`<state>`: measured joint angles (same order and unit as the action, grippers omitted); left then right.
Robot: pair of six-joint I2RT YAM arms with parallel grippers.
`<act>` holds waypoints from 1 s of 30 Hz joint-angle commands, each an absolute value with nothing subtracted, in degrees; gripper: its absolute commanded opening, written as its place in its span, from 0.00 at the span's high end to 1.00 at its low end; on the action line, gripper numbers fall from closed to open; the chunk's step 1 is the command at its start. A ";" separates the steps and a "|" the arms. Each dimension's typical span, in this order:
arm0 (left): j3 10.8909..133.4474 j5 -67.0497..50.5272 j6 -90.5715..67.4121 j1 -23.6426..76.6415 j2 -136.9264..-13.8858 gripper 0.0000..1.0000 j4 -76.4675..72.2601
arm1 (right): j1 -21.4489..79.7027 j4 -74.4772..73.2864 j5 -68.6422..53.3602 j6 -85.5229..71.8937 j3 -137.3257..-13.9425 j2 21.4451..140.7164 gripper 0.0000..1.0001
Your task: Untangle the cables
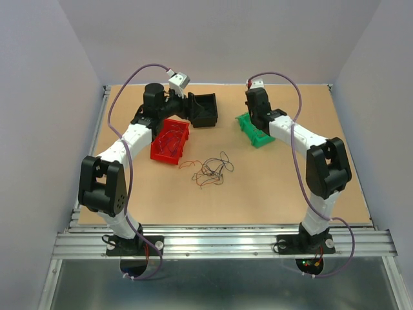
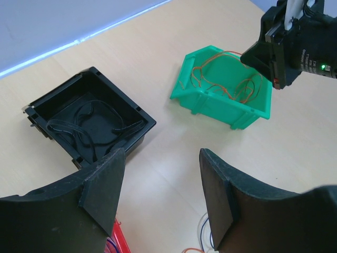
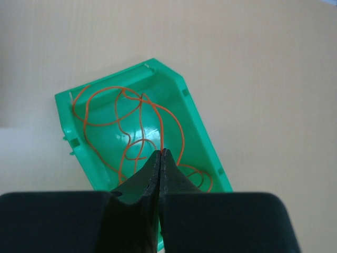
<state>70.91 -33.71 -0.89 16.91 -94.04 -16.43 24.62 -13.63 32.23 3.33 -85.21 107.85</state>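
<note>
Next, my left gripper travels over to the middle of the cable tangle point(image 1: 209, 172), where the red and black cables cross, and closes at that spot.
A loose tangle of thin cables point(image 1: 210, 169) in red, black and blue lies mid-table. My right gripper point(image 3: 162, 152) is shut on an orange wire point(image 3: 162, 138) and holds it over the green bin point(image 3: 200, 121), which has several orange wires point(image 3: 100, 124) coiled inside. In the top view the right gripper point(image 1: 257, 110) is above that green bin point(image 1: 255, 134). My left gripper point(image 2: 160, 153) is open and empty above bare table, between the black bin point(image 2: 142, 118) and the green bin point(image 2: 226, 113). The black bin holds black wires point(image 2: 89, 121).
A red bin point(image 1: 169, 143) with thin wires in it stands left of the tangle, and its corner shows in the left wrist view point(image 2: 120, 240). The black bin point(image 1: 205, 110) stands at the back centre. The right arm's wrist point(image 2: 289, 42) is over the green bin.
</note>
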 commanded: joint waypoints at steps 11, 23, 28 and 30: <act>73.30 -34.89 -0.35 17.75 -92.81 0.31 -17.84 | 19.61 -19.58 12.40 -7.29 -85.50 115.99 0.99; 74.71 -33.84 2.63 18.72 -92.90 0.31 -15.03 | 18.81 -22.41 12.74 -8.18 -90.97 112.69 0.69; 75.41 -33.31 4.12 18.81 -92.37 0.31 -13.11 | 18.72 -22.41 11.96 -8.26 -89.92 106.36 0.61; 76.46 -33.14 5.79 19.16 -92.20 0.30 -10.56 | 18.81 -22.50 10.99 -8.52 -88.78 104.43 0.57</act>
<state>72.38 -33.36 2.35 18.50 -94.04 -12.93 18.46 -22.96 12.43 -7.88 -87.37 110.48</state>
